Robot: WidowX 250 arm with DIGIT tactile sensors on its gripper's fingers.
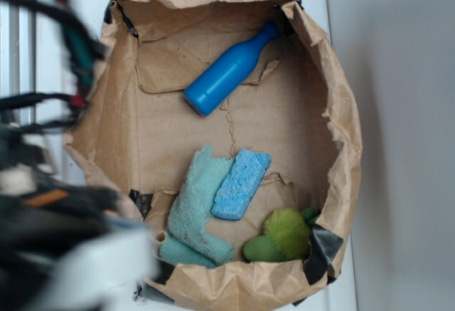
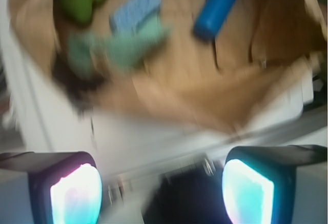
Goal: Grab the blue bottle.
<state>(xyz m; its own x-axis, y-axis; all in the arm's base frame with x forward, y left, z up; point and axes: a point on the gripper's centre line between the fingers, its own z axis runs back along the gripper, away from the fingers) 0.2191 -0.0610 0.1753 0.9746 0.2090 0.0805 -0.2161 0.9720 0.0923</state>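
Note:
The upper body of the blue bottle (image 1: 230, 70), just below where the bottle narrows towards its neck, is the next place for my gripper to go and close.
The blue bottle (image 1: 229, 70) lies on its side at the back of an open brown paper bag (image 1: 341, 119), neck towards the far right corner. It also shows in the wrist view (image 2: 216, 7), top right and blurred. My gripper (image 2: 161, 190) is open and empty, its two glowing pads (image 2: 76, 196) wide apart at the bottom of the wrist view. It hangs outside the bag, over the white surface, well short of the bottle. In the exterior view only the blurred arm (image 1: 50, 218) shows at the left edge; the jaws are hidden.
In the bag's front part lie a teal cloth (image 1: 193, 208), a light blue sponge (image 1: 240, 183) on it, and a green plush toy (image 1: 283, 236). The bag's crumpled walls stand up all round. A white surface (image 1: 398, 112) lies to the right.

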